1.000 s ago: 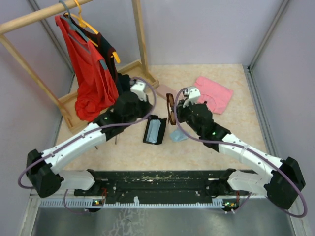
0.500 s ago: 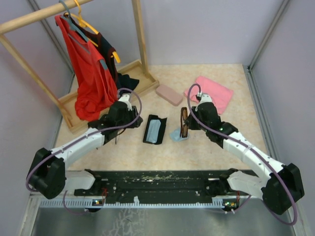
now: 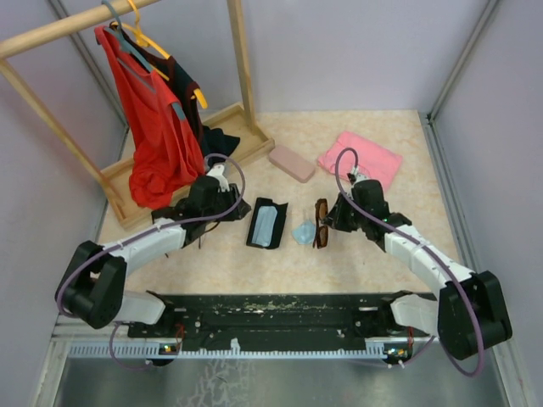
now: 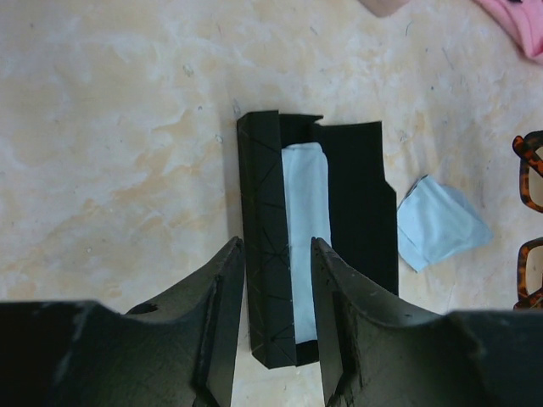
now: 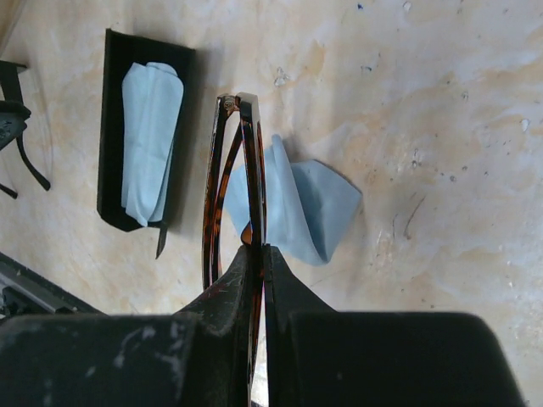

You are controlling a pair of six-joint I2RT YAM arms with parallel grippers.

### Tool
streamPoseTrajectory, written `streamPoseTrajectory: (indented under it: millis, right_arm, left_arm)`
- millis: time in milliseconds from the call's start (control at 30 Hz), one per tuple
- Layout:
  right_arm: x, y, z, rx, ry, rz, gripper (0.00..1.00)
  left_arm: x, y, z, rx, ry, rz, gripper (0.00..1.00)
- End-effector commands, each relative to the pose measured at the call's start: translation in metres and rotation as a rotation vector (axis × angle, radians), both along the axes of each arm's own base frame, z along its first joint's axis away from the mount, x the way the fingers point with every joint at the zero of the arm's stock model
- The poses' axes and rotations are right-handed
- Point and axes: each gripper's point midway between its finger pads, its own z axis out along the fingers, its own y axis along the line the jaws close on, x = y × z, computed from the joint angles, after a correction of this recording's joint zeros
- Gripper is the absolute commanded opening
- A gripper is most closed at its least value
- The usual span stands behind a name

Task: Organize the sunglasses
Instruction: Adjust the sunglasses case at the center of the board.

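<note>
I will use my right gripper to set the reddish-brown sunglasses down inside the open black case (image 3: 273,225) (image 5: 159,140) with the folded light-blue cloth.
The reddish-brown sunglasses (image 3: 320,214) (image 5: 215,170) are folded and stand on edge just right of a loose light-blue cloth (image 3: 302,232) (image 5: 316,202). My right gripper (image 3: 332,222) (image 5: 261,248) is shut on their frame. They also show at the right edge of the left wrist view as sunglasses (image 4: 530,170). A thin black frame (image 5: 15,119), apparently the black sunglasses, peeks in beyond the case and is mostly hidden. My left gripper (image 3: 232,209) (image 4: 277,246) hangs open with nothing in it, left of an open black case (image 3: 267,222) (image 4: 356,195).
The black case holds a folded light-blue cloth (image 4: 304,220). A pink case (image 3: 291,163) and a pink cloth (image 3: 361,158) lie at the back. A wooden clothes rack (image 3: 242,68) with a red garment (image 3: 153,127) fills the back left. Walls close in both sides.
My right arm brought the reddish-brown sunglasses forward and down beside the loose blue cloth. My left arm drew back to the left of the black case and its jaws opened.
</note>
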Motion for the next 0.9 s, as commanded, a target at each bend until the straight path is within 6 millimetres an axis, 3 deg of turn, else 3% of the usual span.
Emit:
streamPoseTrajectory:
  millis: [0, 100, 233, 433, 867]
  right_arm:
    - [0.012, 0.005, 0.02, 0.038, -0.031, -0.02, 0.0]
    - [0.018, -0.007, 0.023, -0.007, -0.044, -0.086, 0.0]
    - [0.02, -0.005, 0.037, 0.032, -0.165, -0.06, 0.0]
    - [0.017, -0.028, 0.016, 0.103, -0.078, -0.151, 0.0]
    - [0.01, 0.0, 0.039, 0.188, -0.095, 0.009, 0.0]
  left_arm:
    - [-0.009, -0.007, -0.012, -0.046, 0.024, -0.043, 0.43]
    - [-0.014, -0.008, -0.015, -0.063, 0.029, -0.057, 0.43]
    - [-0.017, -0.006, -0.02, -0.053, 0.037, -0.054, 0.43]
    - [-0.023, -0.01, -0.029, -0.06, 0.063, -0.089, 0.43]
    - [-0.05, -0.02, -0.053, -0.135, 0.145, -0.144, 0.55]
